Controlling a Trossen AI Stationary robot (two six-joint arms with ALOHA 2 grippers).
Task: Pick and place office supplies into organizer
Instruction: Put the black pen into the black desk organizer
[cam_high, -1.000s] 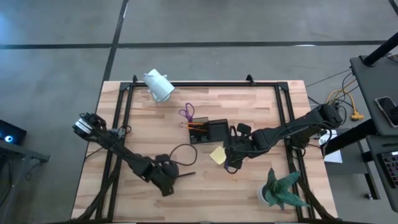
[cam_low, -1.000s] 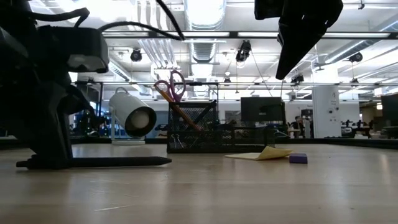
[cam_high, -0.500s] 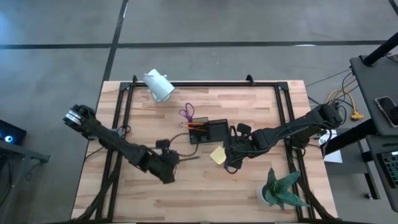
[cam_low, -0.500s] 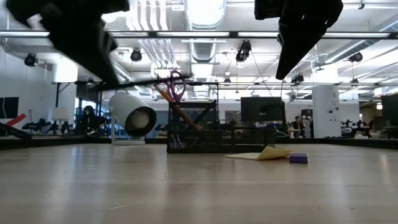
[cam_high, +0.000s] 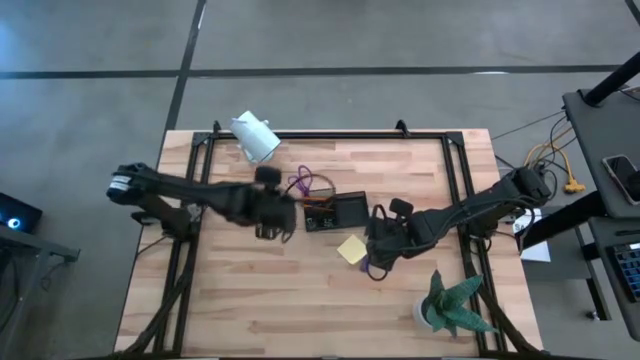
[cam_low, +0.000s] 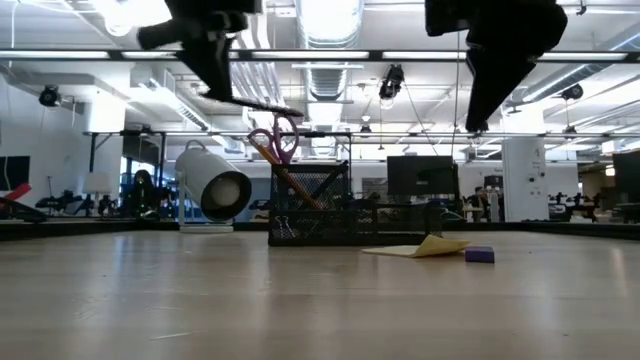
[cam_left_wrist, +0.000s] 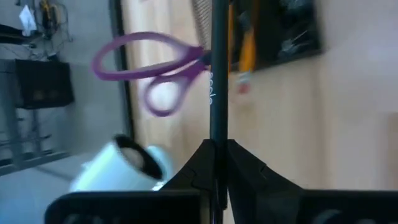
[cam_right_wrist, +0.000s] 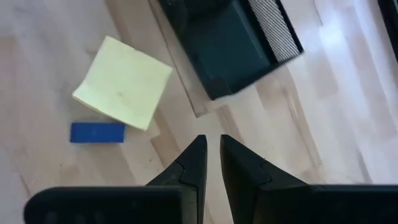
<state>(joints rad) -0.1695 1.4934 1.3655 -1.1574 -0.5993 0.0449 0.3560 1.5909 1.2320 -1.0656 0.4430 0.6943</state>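
Observation:
Next, my left gripper releases the black pen in the organizer's mesh compartment (cam_high: 320, 203) (cam_left_wrist: 237, 38), between the purple-handled scissors and orange pencil. The pen is still held above the table.
My left gripper (cam_high: 272, 208) hangs above the table just left of the organizer (cam_high: 338, 211), shut on a black pen (cam_low: 265, 103). The organizer, a dark mesh box (cam_low: 320, 205), holds purple-handled scissors (cam_left_wrist: 149, 68) with their handles up and an orange pencil (cam_left_wrist: 245, 50). A yellow sticky-note pad (cam_right_wrist: 124, 84) and a small blue-purple piece (cam_right_wrist: 96, 132) lie flat on the wood beside it. My right gripper (cam_right_wrist: 212, 149) hovers over them, its fingers almost together with nothing between them. My left gripper pinches the pen's shaft (cam_left_wrist: 216, 134) between its two fingers, close to one end. The fingers (cam_low: 222, 80) slant down from above. The pen's long free part reaches out past them toward the scissors, tipped slightly down, lifted clear of the table.
A white cylindrical lamp (cam_high: 256, 138) lies at the far left of the table. A green plant (cam_high: 452, 305) stands at the near right. Black frame rails (cam_high: 200, 170) run along the table's sides and far edge. Bare wood (cam_high: 260, 300) spans the near left.
My left gripper has lifted the pen off the near-left table and carried it up and toward the far edge, to beside the organizer. It has turned on the way. The pen, which lay flat, now hangs clear and tipped. My right gripper has shifted slightly to the right.

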